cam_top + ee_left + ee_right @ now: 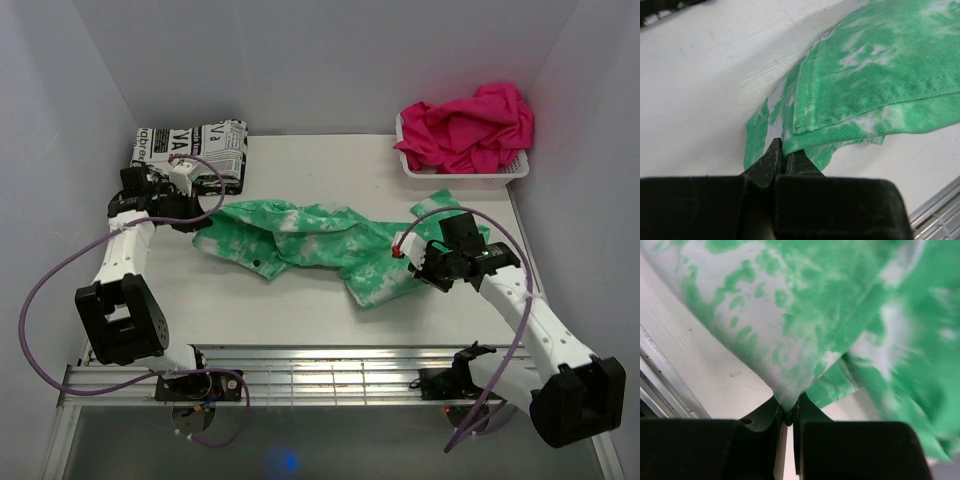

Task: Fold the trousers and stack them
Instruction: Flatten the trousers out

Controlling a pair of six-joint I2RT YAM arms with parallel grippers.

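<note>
I need to use my left gripper to set down and release its corner of the trousers on the bare table (173, 302) near the metal rail, beside my arm.
The mint green trousers (320, 245) with white blotches lie crumpled across the middle of the table, stretched from left to right. My left gripper (192, 222) is shut on their left end, pinching a hemmed edge (805, 130) between its fingertips (774, 155). My right gripper (412, 258) is shut on their right end, with a fold of cloth (785, 365) drawn into the closed jaws. The cloth hangs a little lifted between the two grips.
A folded black-and-white newsprint-patterned cloth (195, 150) lies at the back left, just behind my left arm. A white basket (505, 172) at the back right holds hot-pink cloth (470, 125). White walls close in three sides. A metal rail (320, 375) runs along the near edge.
</note>
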